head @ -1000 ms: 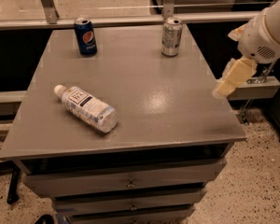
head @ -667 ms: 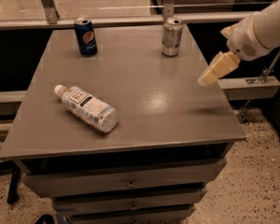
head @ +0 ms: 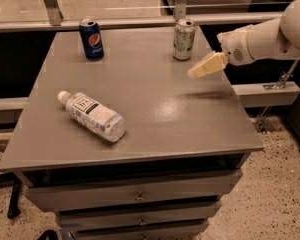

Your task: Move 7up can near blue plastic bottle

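Note:
I need to move my gripper to the silvery-grey 7up can next and close it around the middle of the can's body (head: 184, 42).
The 7up can (head: 183, 39), silvery-grey with green markings, stands upright at the back right of the grey table (head: 155, 109). The plastic bottle (head: 92, 116), clear with a white cap and a pale label, lies on its side at the front left. My gripper (head: 196, 72) reaches in from the right on a white arm. It hangs above the table's right part, just right of and in front of the 7up can, apart from it and holding nothing.
A dark blue Pepsi can (head: 91, 39) stands upright at the back left. A metal rail and glass panels (head: 140, 14) run behind the table. Drawers (head: 140, 196) sit under the top. A shelf (head: 267, 91) lies to the right.
My gripper has moved left and back, from beyond the table's right edge to above the table near the 7up can. The cans and the bottle have not moved.

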